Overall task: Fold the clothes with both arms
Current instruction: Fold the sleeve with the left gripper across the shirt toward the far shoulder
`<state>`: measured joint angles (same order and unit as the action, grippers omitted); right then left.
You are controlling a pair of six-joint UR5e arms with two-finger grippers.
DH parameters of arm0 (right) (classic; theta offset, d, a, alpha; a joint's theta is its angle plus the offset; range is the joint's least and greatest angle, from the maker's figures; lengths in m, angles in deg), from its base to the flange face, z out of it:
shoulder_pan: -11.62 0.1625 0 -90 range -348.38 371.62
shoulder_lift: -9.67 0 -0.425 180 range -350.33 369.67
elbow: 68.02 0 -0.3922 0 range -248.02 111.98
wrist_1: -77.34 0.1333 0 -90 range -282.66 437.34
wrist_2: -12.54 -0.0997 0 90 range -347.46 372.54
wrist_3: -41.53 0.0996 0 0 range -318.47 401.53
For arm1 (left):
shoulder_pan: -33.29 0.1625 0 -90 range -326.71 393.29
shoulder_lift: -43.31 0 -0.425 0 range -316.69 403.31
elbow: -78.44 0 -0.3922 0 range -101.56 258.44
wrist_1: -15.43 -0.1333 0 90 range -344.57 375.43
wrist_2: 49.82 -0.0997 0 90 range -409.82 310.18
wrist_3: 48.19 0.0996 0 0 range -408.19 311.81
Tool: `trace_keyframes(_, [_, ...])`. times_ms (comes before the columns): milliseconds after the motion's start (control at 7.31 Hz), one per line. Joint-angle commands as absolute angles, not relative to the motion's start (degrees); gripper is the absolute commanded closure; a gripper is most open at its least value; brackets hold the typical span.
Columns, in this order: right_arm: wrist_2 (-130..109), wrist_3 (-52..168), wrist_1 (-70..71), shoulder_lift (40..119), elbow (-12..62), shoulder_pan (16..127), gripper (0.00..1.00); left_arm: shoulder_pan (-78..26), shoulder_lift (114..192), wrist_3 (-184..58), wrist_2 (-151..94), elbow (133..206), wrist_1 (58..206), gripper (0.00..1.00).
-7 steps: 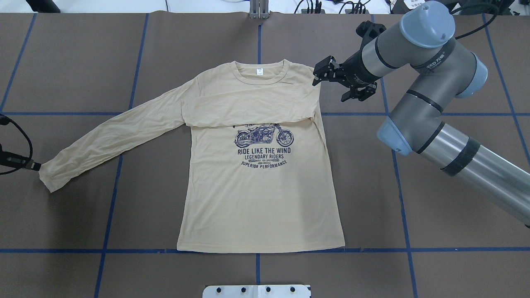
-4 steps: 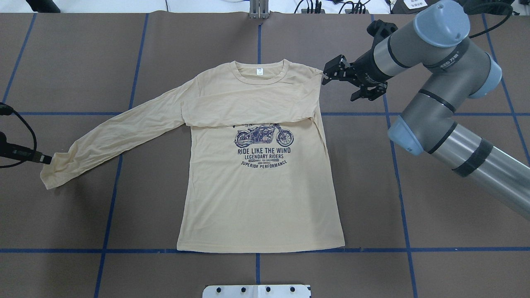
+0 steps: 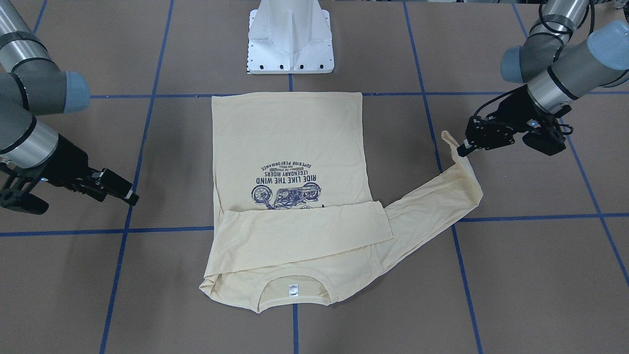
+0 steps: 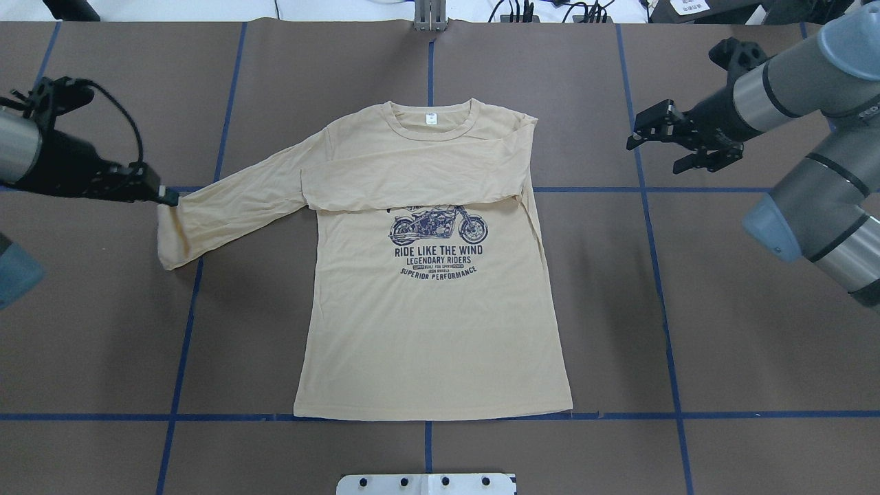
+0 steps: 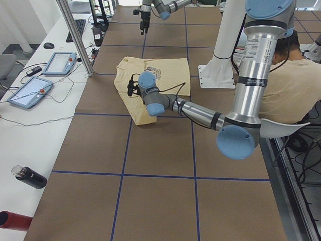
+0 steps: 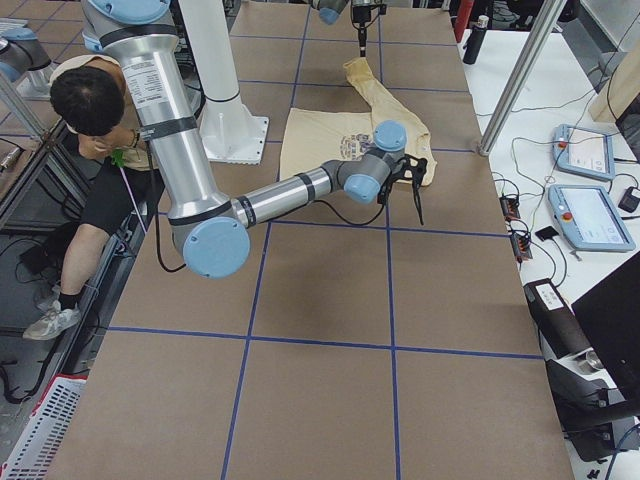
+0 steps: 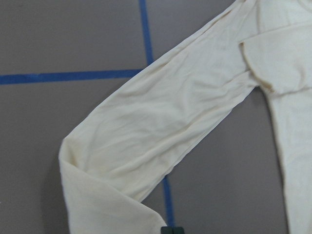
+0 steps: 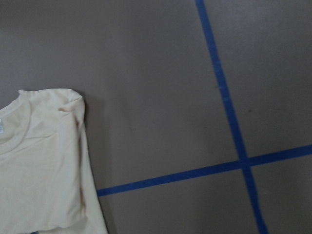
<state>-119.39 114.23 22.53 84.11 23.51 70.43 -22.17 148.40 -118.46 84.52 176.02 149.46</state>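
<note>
The left gripper needs to release the sleeve cuff, which it now holds lifted, from high above the folded sleeve, toward the opposite side edge (image 3: 218, 225) of the T-shirt.
The cream-yellow T-shirt (image 4: 433, 330) lies flat, print (image 4: 438, 237) up and neck label (image 4: 431, 118) at the far edge. One sleeve is folded across the chest. The other sleeve (image 4: 234, 210) stretches toward the view's left and also shows in the left wrist view (image 7: 161, 126). My left gripper (image 4: 168, 198) is shut on this sleeve's cuff and holds it lifted, so the sleeve end doubles over; it also shows in the front view (image 3: 461, 149). My right gripper (image 4: 631, 139) is empty, off the cloth, right of the shirt's shoulder (image 8: 44, 146). Its jaws are wide open.
The brown table carries a grid of blue tape lines (image 4: 660, 275). The white pedestal base (image 3: 291, 44) stands at the robot's edge, just behind the shirt's hem. A side bench holds tablets (image 5: 61, 63). A person (image 5: 291, 85) sits beside the base.
My left gripper has carried the cuff up off the table and toward the shirt, doubling the sleeve end. My right gripper has drawn away to the right from the shirt's shoulder.
</note>
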Motion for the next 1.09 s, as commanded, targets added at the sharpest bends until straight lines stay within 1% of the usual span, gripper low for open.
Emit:
trace_keyframes(0, [-119.56, 107.39, 25.56, 90.85, 23.21, 73.48, 0.01, -15.44, 170.13, -130.58, 74.78, 173.39, 131.51, 1.0])
trace_keyframes(411, [-119.47, 98.35, 25.66, 94.91, 21.46, 77.78, 0.01, -10.15, 187.4, -138.61, 67.9, 158.65, 132.41, 1.0])
trace_keyframes(684, [-119.47, 96.03, 25.66, 95.45, 20.83, 78.77, 0.01, -9.07, 195.58, -142.4, 66.02, 149.67, 136.1, 1.0])
trace_keyframes(821, [-119.47, 96.03, 25.66, 95.62, 20.83, 78.77, 0.01, -9.07, 196.41, -142.59, 65.67, 149.2, 136.28, 1.0])
trace_keyframes(958, [-119.56, 96.03, 25.66, 95.8, 20.83, 78.77, 0.01, -8.9, 197.46, -142.59, 62.53, 146.41, 138.37, 1.0])
